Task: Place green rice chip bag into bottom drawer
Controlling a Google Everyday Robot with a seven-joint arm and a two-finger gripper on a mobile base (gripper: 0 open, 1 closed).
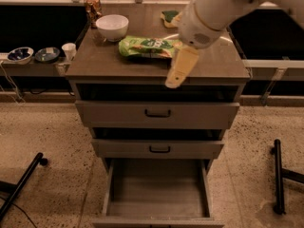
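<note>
The gripper closes next on the green rice chip bag's middle (150, 51), near its front edge.
The green rice chip bag (149, 47) lies flat on the cabinet top (95, 63), in the middle, light green with a dark logo and orange print. My gripper (173, 81) hangs on the large white arm (213, 11) just to the right of the bag's front right end, pointing down over the front edge of the top. It holds nothing that I can see. The bottom drawer (156, 194) is pulled out and shows a bare grey floor. The two upper drawers (156, 114) stand slightly ajar.
A white bowl (112, 26) and a brown can (92, 6) stand at the back left of the top, a green-and-yellow sponge (169, 17) at the back. Small bowls (20, 54) and a cup (69, 50) sit on a left ledge. Black stand legs (278, 175) lie on the floor.
</note>
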